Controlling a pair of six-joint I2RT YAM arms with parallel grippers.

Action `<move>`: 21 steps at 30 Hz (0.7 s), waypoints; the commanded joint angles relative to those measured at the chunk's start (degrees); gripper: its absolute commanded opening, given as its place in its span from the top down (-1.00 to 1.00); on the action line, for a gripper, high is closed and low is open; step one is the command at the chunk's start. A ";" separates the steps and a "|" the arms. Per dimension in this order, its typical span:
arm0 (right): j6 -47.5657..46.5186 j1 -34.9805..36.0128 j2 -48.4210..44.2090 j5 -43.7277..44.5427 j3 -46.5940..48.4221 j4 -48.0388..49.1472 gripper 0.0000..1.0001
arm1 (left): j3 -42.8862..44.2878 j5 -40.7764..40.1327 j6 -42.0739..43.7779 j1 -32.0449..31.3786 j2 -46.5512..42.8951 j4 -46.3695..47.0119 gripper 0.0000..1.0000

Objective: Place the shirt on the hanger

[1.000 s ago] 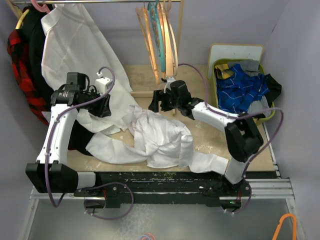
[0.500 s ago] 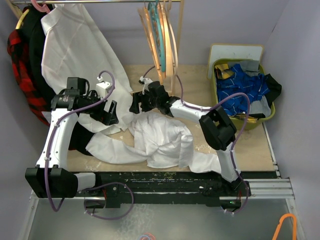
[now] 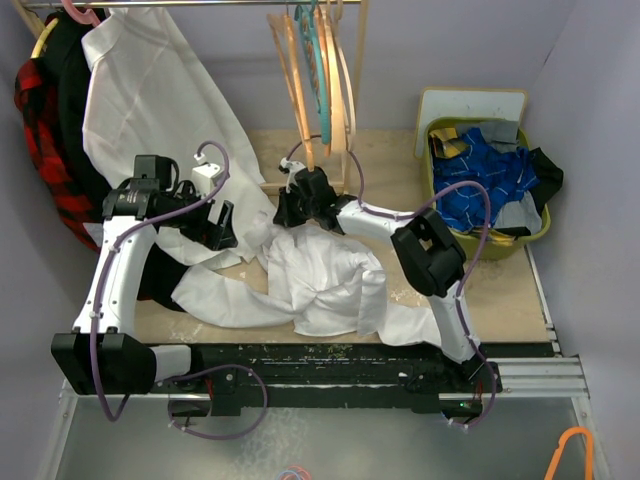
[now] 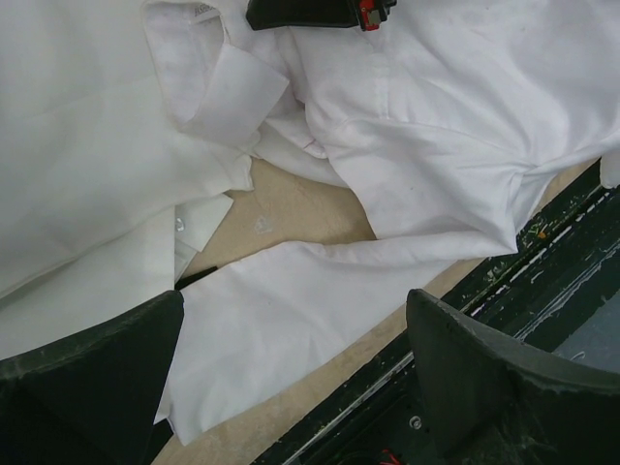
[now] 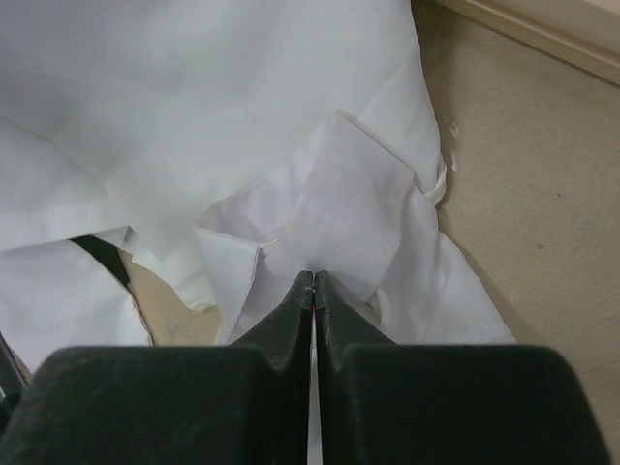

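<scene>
The shirt's collar lies loose ahead of the shut fingers of my right gripper, so I will open them and pinch the collar's near fold (image 5: 360, 283) before I lift the shirt.
The shirt (image 3: 320, 280) lies crumpled and white across the middle of the table, one sleeve (image 4: 291, 310) stretched toward the near edge. My right gripper (image 3: 288, 212) is at the shirt's far edge. In the right wrist view its jaws (image 5: 312, 279) are shut, the tips pinching a fold of the shirt (image 5: 339, 194) by the collar. My left gripper (image 3: 222, 228) hovers over the shirt's left side. It stands wide open (image 4: 295, 300) above the sleeve, holding nothing. The hanger (image 3: 297, 85), pale tan wood, hangs on the rail behind the right gripper among other hangers.
A larger smooth white garment (image 3: 150, 90) hangs at back left beside red plaid and black clothes (image 3: 40, 110). A teal hanger (image 3: 318, 60) hangs among the wooden ones. A green basket (image 3: 432, 170) holding blue cloth (image 3: 485, 180) stands at right. The table's black front rail (image 4: 542, 262) runs below.
My right arm swung left from the table's middle to the shirt's collar end and its jaws closed there. The left gripper opened wide and stayed over the shirt's left side.
</scene>
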 commanded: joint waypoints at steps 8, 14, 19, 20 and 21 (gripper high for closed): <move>-3.28 -0.07 -7.05 2.78 -0.79 -0.74 -0.50 | -0.39 3.02 0.73 0.37 1.24 0.64 -0.99; -3.53 0.25 -3.83 3.42 2.44 -1.31 -0.70 | -0.61 2.86 0.82 0.37 1.31 0.64 -0.99; -3.26 0.32 0.35 5.26 6.58 -3.77 -0.50 | -0.92 2.82 0.91 0.37 1.13 0.85 -0.99; -3.02 0.32 1.12 5.34 7.80 -4.43 -0.46 | -0.97 2.79 0.94 0.37 1.14 0.81 -0.99; -3.04 0.34 1.95 5.41 8.72 -4.98 -0.43 | -1.00 2.71 1.00 0.37 1.20 0.88 -0.99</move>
